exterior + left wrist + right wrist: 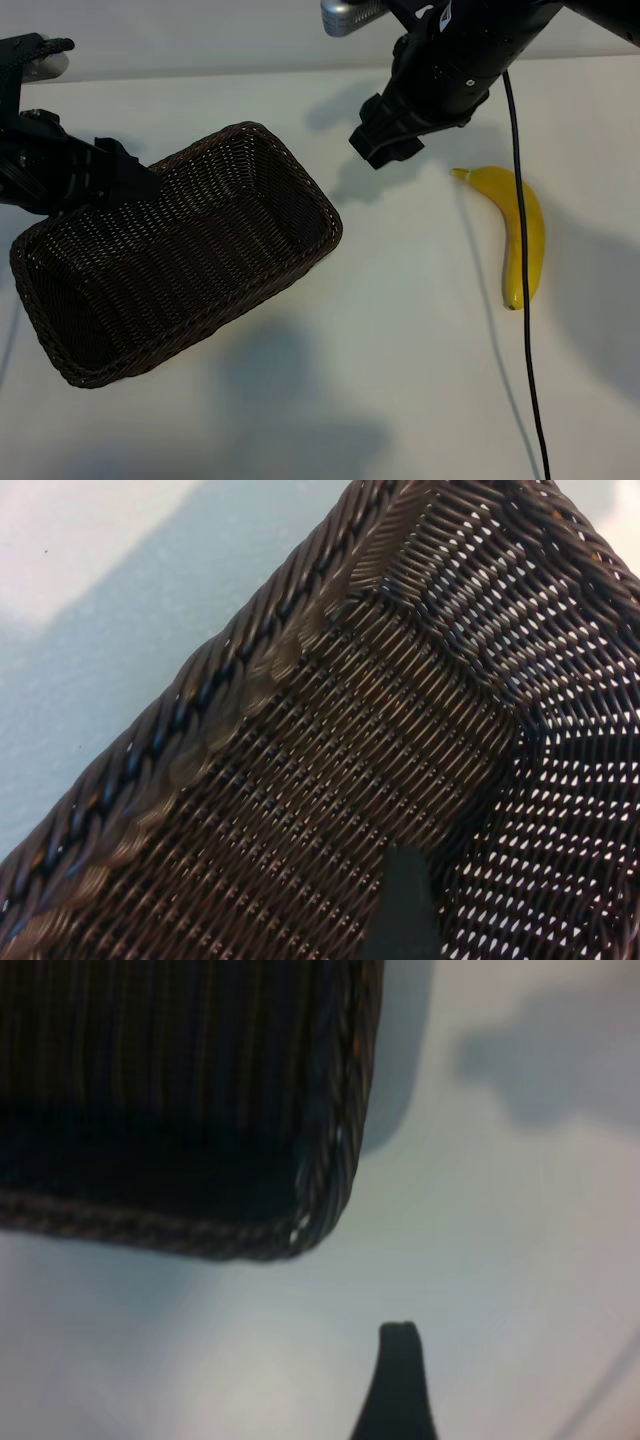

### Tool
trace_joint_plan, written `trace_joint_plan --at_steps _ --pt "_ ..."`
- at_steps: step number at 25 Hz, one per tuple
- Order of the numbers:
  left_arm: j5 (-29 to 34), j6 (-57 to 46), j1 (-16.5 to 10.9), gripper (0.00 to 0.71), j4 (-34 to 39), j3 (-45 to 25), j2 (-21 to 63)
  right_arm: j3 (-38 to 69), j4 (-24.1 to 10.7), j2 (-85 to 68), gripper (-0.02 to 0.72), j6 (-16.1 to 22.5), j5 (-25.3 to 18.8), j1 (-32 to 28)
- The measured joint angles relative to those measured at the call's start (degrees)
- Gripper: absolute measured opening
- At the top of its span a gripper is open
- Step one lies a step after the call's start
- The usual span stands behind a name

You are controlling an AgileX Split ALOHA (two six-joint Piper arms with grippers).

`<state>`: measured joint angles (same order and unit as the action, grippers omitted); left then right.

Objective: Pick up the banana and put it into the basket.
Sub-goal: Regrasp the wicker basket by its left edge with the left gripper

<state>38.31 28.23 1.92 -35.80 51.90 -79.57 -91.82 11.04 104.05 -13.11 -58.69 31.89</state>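
The robot's left gripper needs to next move to the rim of the basket's short side [36, 305] farthest from the banana and close there.
The yellow banana [523, 232] lies on the white table at the right, stem toward the back. The dark-brown wicker basket [300, 180] stands at the left centre, turned at an angle. My right gripper [385, 145] hangs open above the table between the basket's far corner and the banana, touching neither. In the right wrist view one of its fingers [396, 1385] shows over bare table near the basket [330, 1175] corner. My left gripper [135, 180] is open at the basket's back-left rim. One of its fingers [405, 910] sits inside, against the woven wall [330, 780].
A black cable [520, 300] hangs from the right arm and runs down across the banana toward the front edge. Bare white tabletop [400, 380] lies in front of and between the basket and the banana.
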Motion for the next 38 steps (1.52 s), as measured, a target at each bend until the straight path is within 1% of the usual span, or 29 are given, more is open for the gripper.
trace_joint_plan --at_steps 8,12,18,22,26,29,31,34,38 --pt "0.0 0.0 0.0 0.597 0.0 0.0 0.0 0.0 0.1 0.0 0.595 0.0 7.4 0.0" --pt "0.0 0.0 0.0 0.597 0.0 0.0 0.0 0.0 1.0 0.0 0.595 0.3 9.4 0.0" --pt "0.0 0.0 0.0 0.597 0.0 0.0 0.0 0.0 0.5 0.0 0.595 0.3 8.7 0.0" --pt "0.3 -0.1 0.0 0.597 0.0 0.0 0.0 0.0 -1.7 0.0 0.595 0.3 8.4 0.0" --pt "2.3 -2.3 0.0 0.597 0.8 0.0 0.0 0.0 -2.6 0.0 0.595 0.4 6.5 0.0" --pt "3.1 -8.3 0.0 0.597 4.4 0.0 1.0 0.0 -4.0 0.0 0.595 0.4 5.3 0.0" --pt "3.4 -13.7 0.0 0.597 8.6 0.0 3.0 0.0 -4.6 0.0 0.595 0.4 4.5 -0.1" --pt "5.3 -23.0 0.0 0.597 16.4 0.0 7.4 0.0 -4.7 0.0 0.595 0.7 3.2 -0.1" --pt "10.6 -37.9 0.0 0.597 28.8 0.0 13.5 0.0 -4.7 0.0 0.595 1.3 2.8 -0.1"
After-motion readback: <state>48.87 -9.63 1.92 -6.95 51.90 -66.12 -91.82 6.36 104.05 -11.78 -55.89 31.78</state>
